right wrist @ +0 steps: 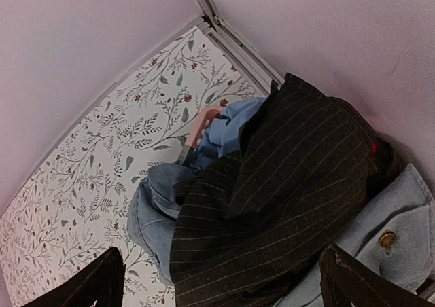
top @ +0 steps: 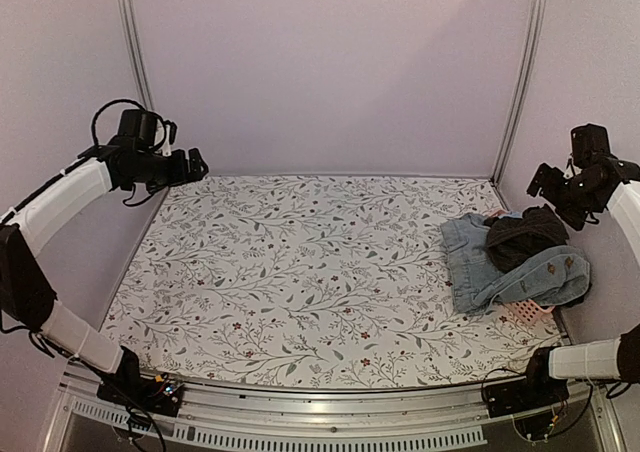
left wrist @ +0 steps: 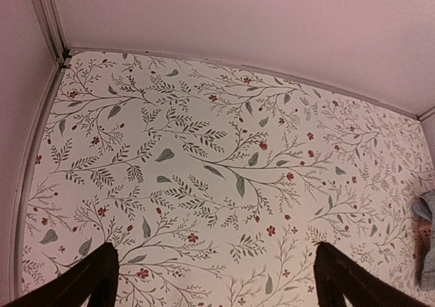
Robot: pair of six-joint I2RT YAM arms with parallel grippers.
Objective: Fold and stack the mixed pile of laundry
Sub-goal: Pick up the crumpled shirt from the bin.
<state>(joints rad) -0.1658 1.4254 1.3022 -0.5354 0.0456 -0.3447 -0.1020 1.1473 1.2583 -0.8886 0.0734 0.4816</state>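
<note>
The black pinstriped shirt's middle point(top: 526, 231) point(right wrist: 248, 242) is next for my right gripper to go down to and close on, because this shirt lies on top of the pile.
The laundry pile point(top: 515, 257) sits at the table's right edge, heaped in a pink basket point(top: 528, 314). A black pinstriped shirt point(top: 522, 235) lies on top, with faded denim point(top: 470, 262) hanging over the sides. In the right wrist view the pinstriped shirt point(right wrist: 292, 185) fills the middle, with denim point(right wrist: 153, 208), a pale blue garment point(right wrist: 228, 130) and a sliver of red point(right wrist: 374, 147). My right gripper point(top: 556, 184) hovers above the pile, open and empty point(right wrist: 221, 280). My left gripper point(top: 197, 164) is open and empty, high over the far left corner point(left wrist: 214, 273).
The floral tablecloth point(top: 300, 272) covers the table. Lilac walls and metal posts point(top: 520, 72) close in the back and sides. The basket's pink rim point(right wrist: 202, 125) shows under the clothes. A denim edge point(left wrist: 427, 239) shows at the right of the left wrist view.
</note>
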